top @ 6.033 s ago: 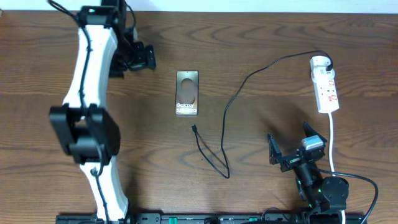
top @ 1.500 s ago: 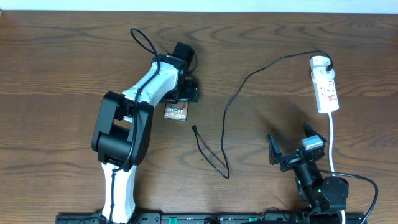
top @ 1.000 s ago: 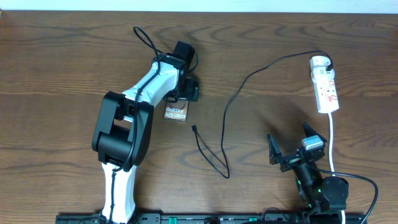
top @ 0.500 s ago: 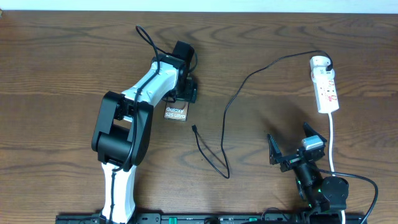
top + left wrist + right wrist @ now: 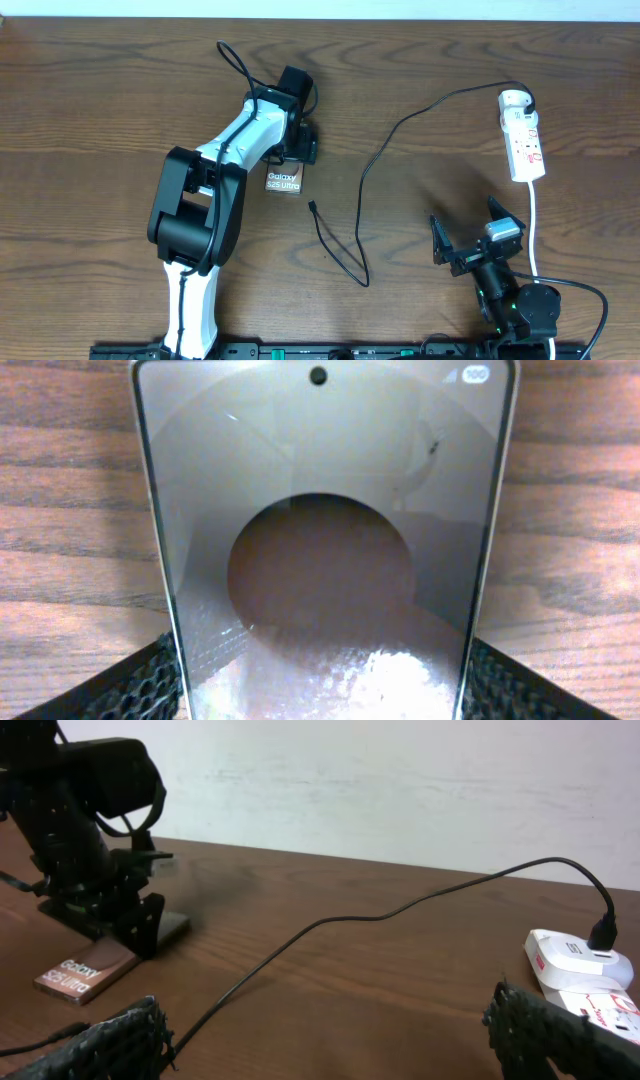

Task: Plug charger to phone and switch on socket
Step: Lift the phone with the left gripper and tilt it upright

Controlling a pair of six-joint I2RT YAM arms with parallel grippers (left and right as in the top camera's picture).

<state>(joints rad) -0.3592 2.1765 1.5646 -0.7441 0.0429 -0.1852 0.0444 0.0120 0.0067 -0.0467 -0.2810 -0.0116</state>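
Next, my right gripper goes to the phone's long edge [image 5: 301,173] [image 5: 122,972] facing the socket, near its "Galaxy S25 Ultra" end, and closes there.
The phone [image 5: 283,182] lies flat left of centre, its "Galaxy S25 Ultra" end showing below my left gripper [image 5: 297,150]. In the left wrist view the phone [image 5: 320,510] fills the frame and my left gripper [image 5: 320,695] has a finger against each long edge, shut on it. The charger cable [image 5: 362,180] runs from the socket's black plug in a loop to its small connector [image 5: 312,206], which lies loose on the table just right of the phone. The socket [image 5: 524,145] lies at the far right. My right gripper [image 5: 470,245] is open and empty near the front right.
The socket's white cord [image 5: 532,225] runs toward the front edge beside my right gripper. In the right wrist view I see the cable [image 5: 300,935], the socket [image 5: 585,975] and the left arm standing over the phone [image 5: 85,970]. A wall stands behind the table.
Since six seconds ago my left arm swung from the back left onto the phone, and the phone sits lower and further left. Over the last second almost nothing moves.
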